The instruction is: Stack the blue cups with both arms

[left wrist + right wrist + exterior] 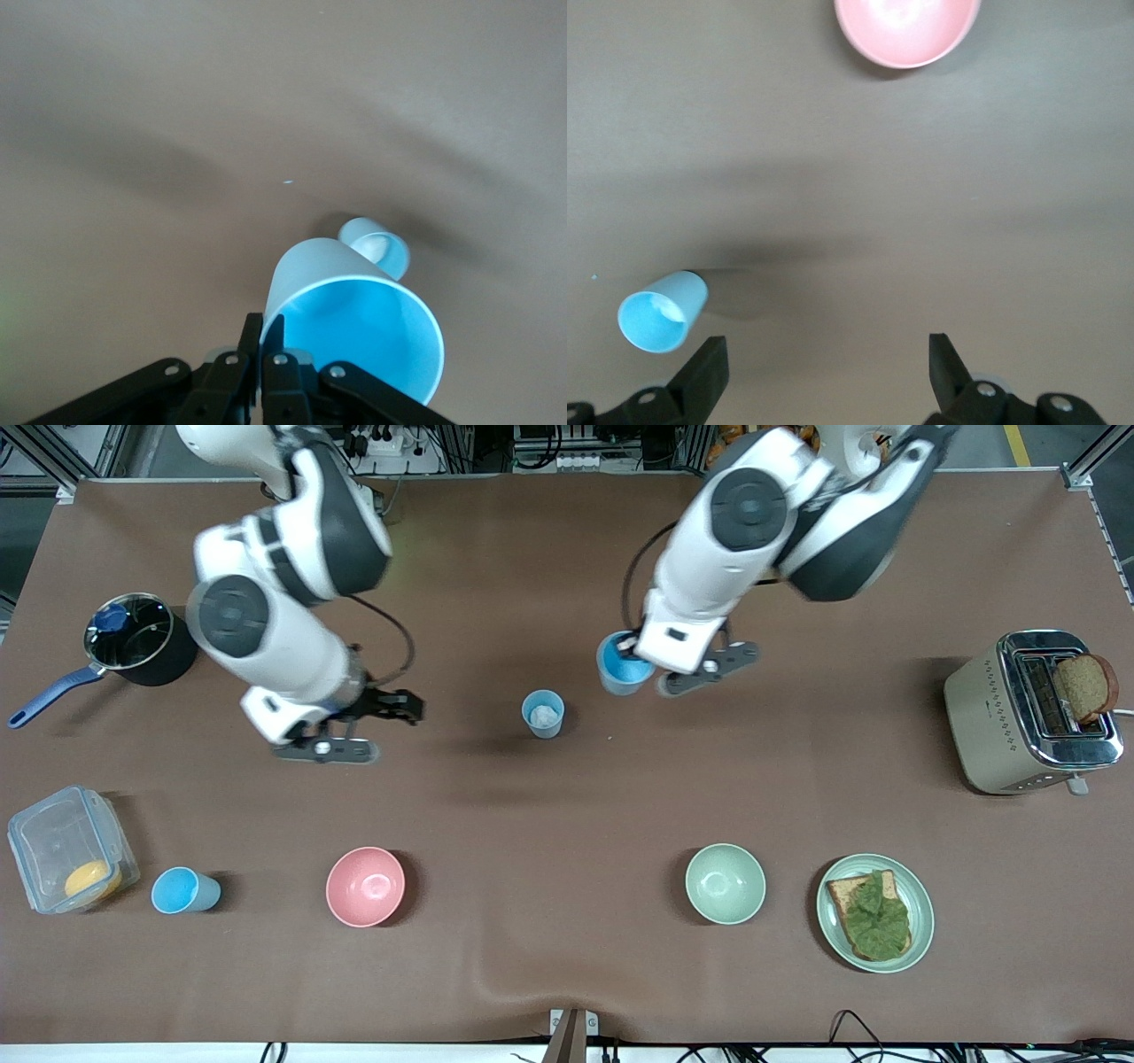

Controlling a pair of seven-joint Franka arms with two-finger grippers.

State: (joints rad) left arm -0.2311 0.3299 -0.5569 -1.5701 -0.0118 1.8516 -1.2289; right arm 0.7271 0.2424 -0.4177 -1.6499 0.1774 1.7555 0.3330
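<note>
My left gripper will let go of the bright blue cup inside the paler blue cup with the white patch (543,712) (377,248). The bright blue cup is tilted above the table now.
My left gripper (640,662) is shut on the rim of a bright blue cup (620,666) and holds it tilted above the table; the left wrist view shows the gripper (263,332) pinching the cup's wall (354,328). A paler blue cup (542,713) with a white patch inside stands on the table just below and beside it, and also shows in the left wrist view (376,248). My right gripper (394,731) is open and empty over bare table toward the right arm's end from the paler cup (660,310); its jaws (826,359) stand wide apart.
Another blue cup (182,890) stands beside a clear lidded box (66,855). A pink bowl (365,886), a pale green bowl (725,883) and a plate of toast (875,912) lie along the near edge. A dark pot (142,638) and a toaster (1032,713) sit at the table's ends.
</note>
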